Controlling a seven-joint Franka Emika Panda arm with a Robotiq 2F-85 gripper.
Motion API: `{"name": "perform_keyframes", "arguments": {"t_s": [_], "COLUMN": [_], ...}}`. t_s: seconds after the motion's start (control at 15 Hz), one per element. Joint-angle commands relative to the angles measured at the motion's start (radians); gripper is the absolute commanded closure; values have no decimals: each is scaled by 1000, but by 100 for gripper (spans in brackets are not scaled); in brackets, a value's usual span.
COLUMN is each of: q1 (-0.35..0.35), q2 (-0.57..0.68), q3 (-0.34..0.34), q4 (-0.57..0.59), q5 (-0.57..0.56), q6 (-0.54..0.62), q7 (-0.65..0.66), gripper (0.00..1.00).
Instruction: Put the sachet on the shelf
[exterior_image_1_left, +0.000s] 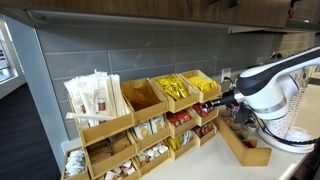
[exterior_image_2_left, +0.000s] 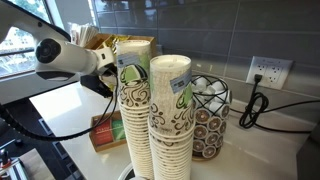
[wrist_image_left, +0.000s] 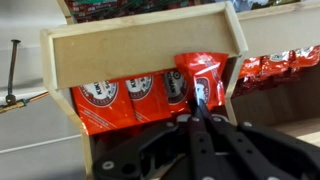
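Note:
My gripper is to release the sachet inside the middle-level bin (exterior_image_1_left: 202, 107) (wrist_image_left: 205, 85), at the end of the row next to the neighbouring red sachet bin.
The shelf (exterior_image_1_left: 140, 125) is a wide light-wood stepped organiser against the grey tiled wall. In the wrist view one of its bins (wrist_image_left: 140, 50) holds a row of red and white sachets. My gripper (wrist_image_left: 198, 103) is shut on the lower edge of the sachet (wrist_image_left: 205, 68). The sachet is above the right end of that row, not yet down in the bin. In an exterior view the gripper (exterior_image_1_left: 210, 100) is at a middle-tier bin near the shelf's right end. In the other view the shelf (exterior_image_2_left: 135, 45) is mostly hidden behind cups.
Yellow packets (exterior_image_1_left: 178, 88) and long white sticks (exterior_image_1_left: 95, 98) fill the top bins. A small low wooden tray (exterior_image_1_left: 245, 148) lies beside the shelf under the arm. Tall paper cup stacks (exterior_image_2_left: 170, 120), a wire pod holder (exterior_image_2_left: 210, 115) and a wall outlet (exterior_image_2_left: 265, 70) stand nearby.

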Motion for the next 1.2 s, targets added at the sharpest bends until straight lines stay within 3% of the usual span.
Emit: {"name": "perform_keyframes", "arguments": {"t_s": [0.0,0.47,0.73,0.8,0.93,1.13], "q1": [121,247,278,271,242,179], "q2": [-134,-259,-293,-290,-268,-229], "q3": [-130,-286,-337,-338,-318,-262], "q4": [-29,-35,-26,-26,-26,-26], "q5": [-122,-325,-385,-379,-343,-298], "q6": [130,289,299,271,212,106], "q7": [11,34,17,13,6,0], "gripper": [100,100,100,74,68,45]}}
